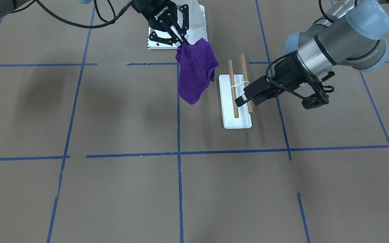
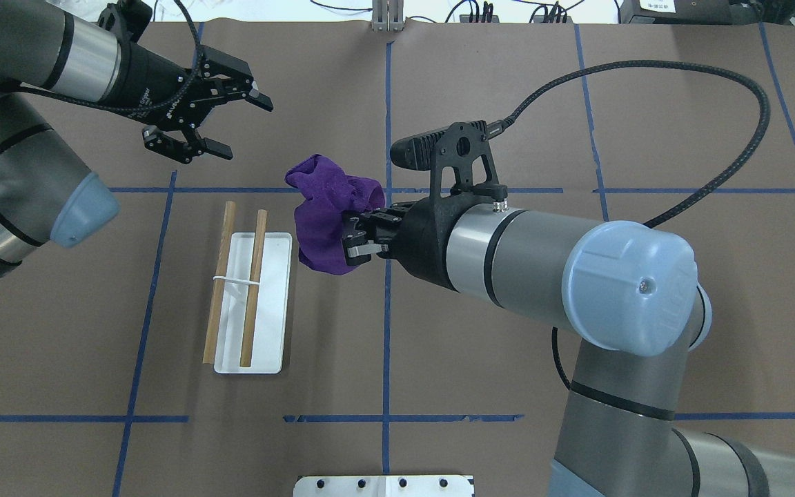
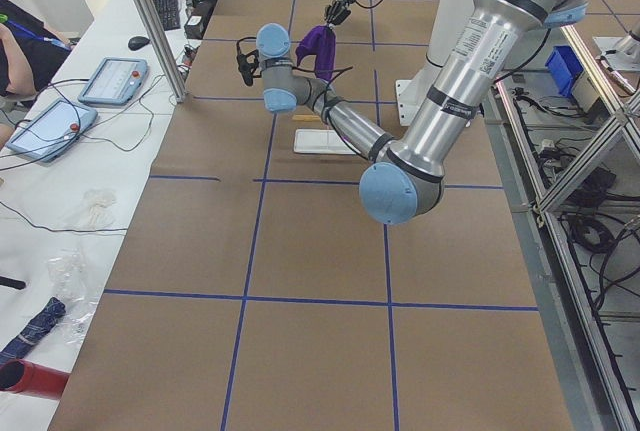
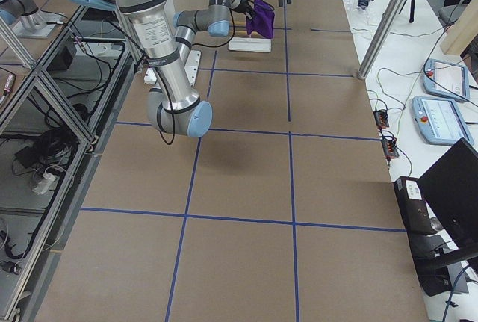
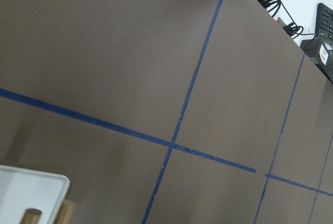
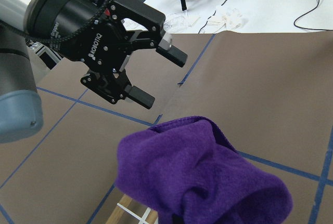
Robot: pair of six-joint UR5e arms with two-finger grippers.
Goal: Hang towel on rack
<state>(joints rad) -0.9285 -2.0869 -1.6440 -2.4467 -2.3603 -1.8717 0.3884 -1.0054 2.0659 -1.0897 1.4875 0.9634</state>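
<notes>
My left gripper is to close on the loose lower end (image 1: 192,91) of the purple towel, which is hanging from my right gripper.
The purple towel (image 1: 196,72) hangs bunched in the air from my right gripper (image 1: 183,42), which is shut on its top edge. In the overhead view the towel (image 2: 325,214) hides only the fingertips of the right gripper (image 2: 350,243). The towel is just to the right of the rack (image 2: 273,304), above the table. The rack has a white base (image 1: 236,121) and two tan rods (image 1: 232,87) and stands bare. My left gripper (image 2: 242,128) is open and empty, held above the table beyond the rack. It also shows open in the right wrist view (image 6: 161,78), behind the towel (image 6: 197,182).
The white bolted pedestal (image 1: 198,23) stands at the robot's edge of the table, behind the right gripper. Blue tape lines (image 2: 387,310) cross the brown table. A corner of the rack base (image 5: 26,193) and the rod ends show in the left wrist view.
</notes>
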